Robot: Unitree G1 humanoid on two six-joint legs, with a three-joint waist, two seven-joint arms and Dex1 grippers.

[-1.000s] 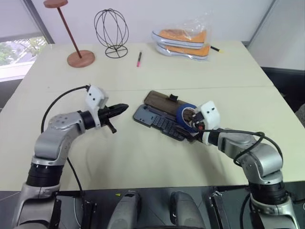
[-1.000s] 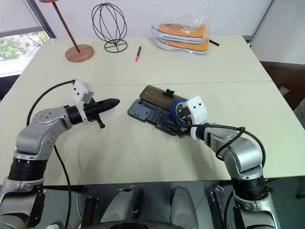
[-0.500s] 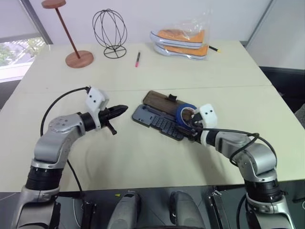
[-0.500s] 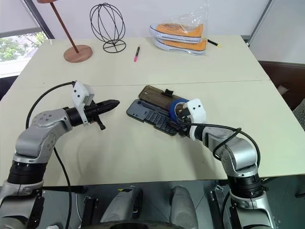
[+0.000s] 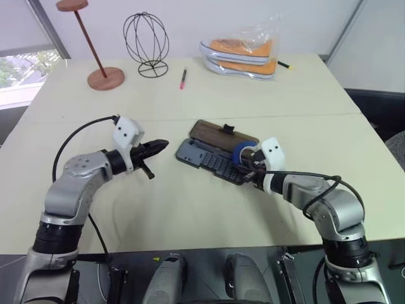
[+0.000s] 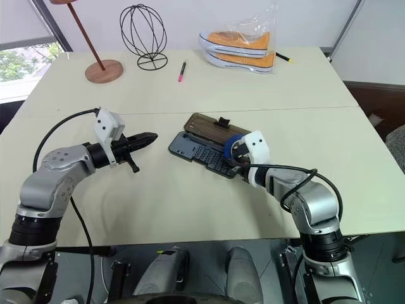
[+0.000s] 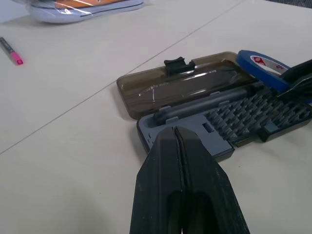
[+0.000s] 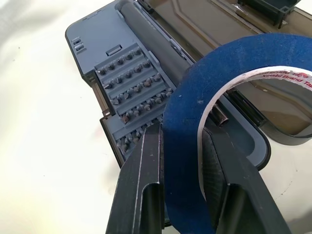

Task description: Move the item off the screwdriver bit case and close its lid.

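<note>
Next, my right gripper releases the blue tape roll on the bare table edge (image 5: 357,142) next to the dark chair.
The dark grey screwdriver bit case (image 5: 209,159) lies open in the middle of the table, rows of bits showing (image 8: 129,92). Its smoky-brown lid (image 5: 221,134) is folded flat on the far side, latch tab up. The item, a blue tape roll (image 5: 244,152), sits slightly tilted at the case's right end. My right gripper (image 8: 181,132) is shut on the roll's wall, one finger outside and one inside the core. My left gripper (image 5: 155,147) hovers shut just left of the case, holding nothing, its tips pointing at the case (image 7: 195,127).
Bagged orange shoes (image 5: 243,56) lie at the far right of the table. A black wire sphere stand (image 5: 147,43), a pink pen (image 5: 183,78) and a brown disc-based stand (image 5: 104,77) line the far edge. The near table in front of the case is bare.
My right gripper's fingers have closed from wide open onto the wall of the tape roll. Both arms have stayed in place, and the left gripper stays shut.
</note>
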